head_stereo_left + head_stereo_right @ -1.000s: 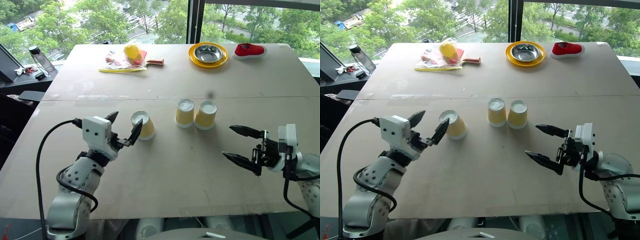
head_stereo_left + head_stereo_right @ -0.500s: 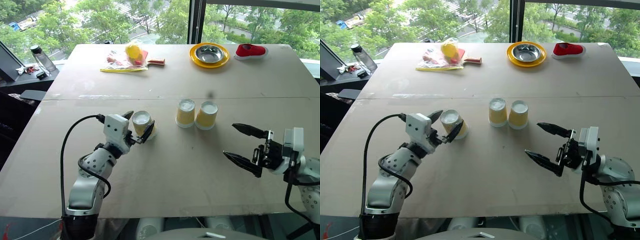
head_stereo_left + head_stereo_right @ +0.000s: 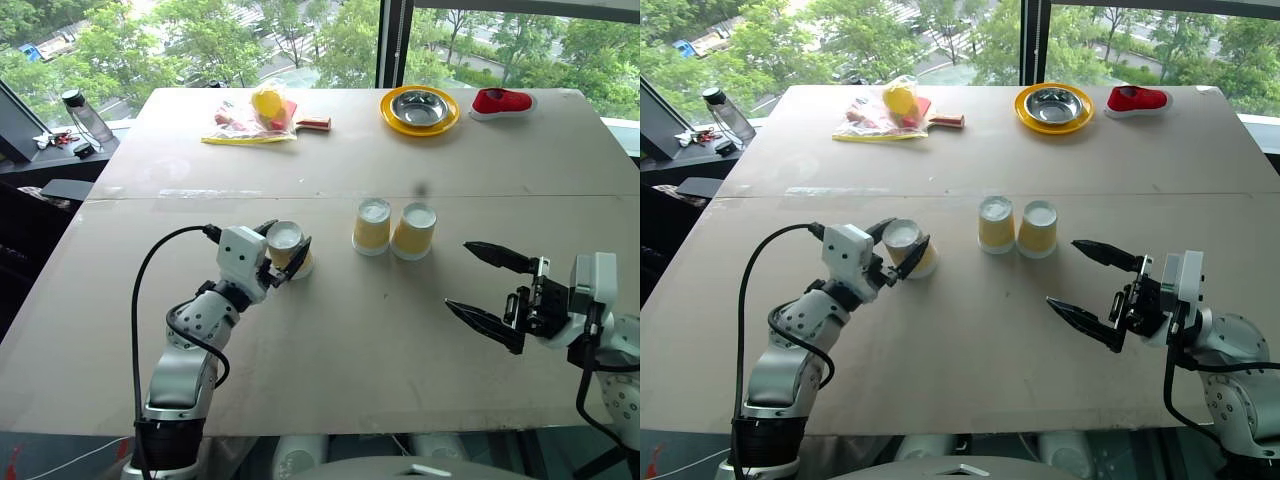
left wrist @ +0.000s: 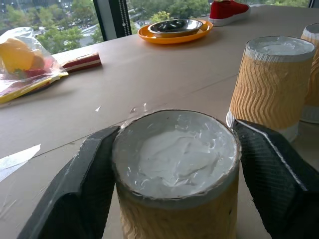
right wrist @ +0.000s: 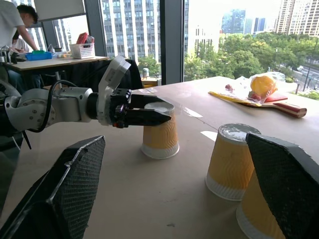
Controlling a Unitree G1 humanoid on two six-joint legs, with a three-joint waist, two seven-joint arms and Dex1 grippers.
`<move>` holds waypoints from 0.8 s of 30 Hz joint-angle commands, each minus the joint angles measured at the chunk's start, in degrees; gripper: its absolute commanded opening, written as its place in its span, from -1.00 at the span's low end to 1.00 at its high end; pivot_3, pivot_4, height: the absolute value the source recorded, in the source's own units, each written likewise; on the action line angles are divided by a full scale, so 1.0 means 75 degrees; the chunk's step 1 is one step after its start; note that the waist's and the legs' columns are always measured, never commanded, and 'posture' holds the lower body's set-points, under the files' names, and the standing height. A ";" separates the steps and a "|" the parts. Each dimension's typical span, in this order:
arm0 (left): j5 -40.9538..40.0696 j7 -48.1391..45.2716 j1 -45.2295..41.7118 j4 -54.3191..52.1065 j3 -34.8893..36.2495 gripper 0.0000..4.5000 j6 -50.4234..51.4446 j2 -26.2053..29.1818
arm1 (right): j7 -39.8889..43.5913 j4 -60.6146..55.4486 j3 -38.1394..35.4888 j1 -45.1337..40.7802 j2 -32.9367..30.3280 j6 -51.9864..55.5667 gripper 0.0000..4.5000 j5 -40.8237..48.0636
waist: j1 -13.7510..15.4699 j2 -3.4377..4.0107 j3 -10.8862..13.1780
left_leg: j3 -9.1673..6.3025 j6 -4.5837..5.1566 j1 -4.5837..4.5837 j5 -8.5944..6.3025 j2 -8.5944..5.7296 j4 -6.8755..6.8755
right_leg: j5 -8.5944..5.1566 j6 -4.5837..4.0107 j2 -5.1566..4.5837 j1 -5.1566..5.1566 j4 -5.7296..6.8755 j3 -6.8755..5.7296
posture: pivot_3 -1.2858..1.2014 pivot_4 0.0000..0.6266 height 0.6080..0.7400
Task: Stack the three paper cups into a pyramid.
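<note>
Next, my left gripper releases its paper cup on top of the touching pair of cups (image 3: pixel 401 214) (image 4: pixel 305 41), so that it rests across both of them.
Three paper cups stand upside down on the table. The left cup (image 3: pixel 285 237) stands apart from the other two, and my left gripper (image 3: pixel 286 250) is shut on its sides, the fingers (image 4: pixel 84 189) pressing it from both sides. The middle cup (image 3: pixel 371 226) and the right cup (image 3: pixel 412 231) stand side by side, touching. My right gripper (image 3: pixel 458 275) hovers open over the table to the right of the pair, nothing between its fingers. In the right wrist view the left gripper (image 5: pixel 149 112) holds its cup (image 5: pixel 160 137) near the top.
At the far edge of the table (image 3: pixel 330 340) lie a steel bowl on a yellow plate (image 3: pixel 419 109), a red shoe (image 3: pixel 502 100) and a plastic bag with a yellow item (image 3: pixel 250 118). A bottle (image 3: pixel 83 118) stands off the table's left. A person (image 5: pixel 15 25) is in the background.
My left gripper moved forward around the left cup and shut on it. The right gripper has stayed open in place.
</note>
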 commanded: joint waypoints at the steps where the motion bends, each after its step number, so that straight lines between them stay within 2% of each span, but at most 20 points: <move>1: 0.0026 -0.0005 -0.0075 -0.0036 0.0025 0.08 -0.0128 -0.0007 | 0.0069 -0.0198 -0.0078 0.0005 -0.0062 -0.0032 1.00 0.0181 | 0.0000 0.0000 0.0000 | 0.0000 0.0000 0.0000 0.0000 0.0000 0.0000 | 0.0000 0.0000 0.0000 0.0000 0.0000 -0.0001 | 0.03 -0.52 1.00; 9: -0.0130 -0.0096 -0.0464 -0.0116 0.0150 0.08 0.0080 0.0150 | 0.0123 -0.0110 -0.0167 -0.0013 -0.0077 -0.0063 1.00 0.0206 | 0.0002 -0.0001 0.0000 | -0.0001 0.0000 0.0000 0.0000 0.0000 0.0001 | 0.0000 0.0000 0.0000 0.0000 0.0001 -0.0001 | 0.03 -0.52 1.00; 15: -0.1276 -0.1095 -0.2525 0.0038 0.0050 0.08 0.1656 0.0651 | -0.0335 0.0130 -0.0703 -0.0271 0.0066 -0.0091 1.00 0.0495 | 0.0063 -0.0001 0.0001 | -0.0026 0.0000 -0.0015 0.0000 -0.0009 0.0032 | 0.0000 0.0001 0.0001 0.0011 0.0011 -0.0038 | 0.03 -0.52 1.00; 19: -0.1633 -0.2490 -0.4309 0.0931 -0.0386 0.08 0.2134 0.1114 | -0.0780 0.0214 -0.1148 -0.0430 0.0038 0.0076 1.00 0.0795 | 0.0026 -0.0002 0.0003 | -0.0029 -0.0002 -0.0013 0.0001 -0.0032 0.0037 | 0.0000 0.0001 0.0002 0.0015 0.0012 -0.0043 | 0.03 -0.52 1.00; 21: -0.1778 -0.2996 -0.5269 0.1686 -0.0540 0.08 0.2178 0.0940 | -0.0931 0.0340 -0.1169 -0.0212 -0.0186 0.0200 1.00 0.0339 | 0.0038 -0.0003 0.0003 | -0.0033 -0.0002 -0.0014 0.0001 -0.0032 0.0037 | -0.0002 0.0003 0.0002 0.0019 0.0011 -0.0051 | 0.03 -0.52 1.00; 24: -0.1676 -0.3722 -0.6015 0.2662 -0.0872 0.08 0.1924 0.0666 | -0.1442 0.0199 -0.1142 -0.0181 -0.0232 0.0637 1.00 0.0463 | 0.0050 -0.0002 0.0003 | -0.0027 -0.0003 -0.0019 0.0002 -0.0039 0.0038 | -0.0002 0.0003 0.0002 0.0025 0.0000 -0.0071 | 0.03 -0.52 1.00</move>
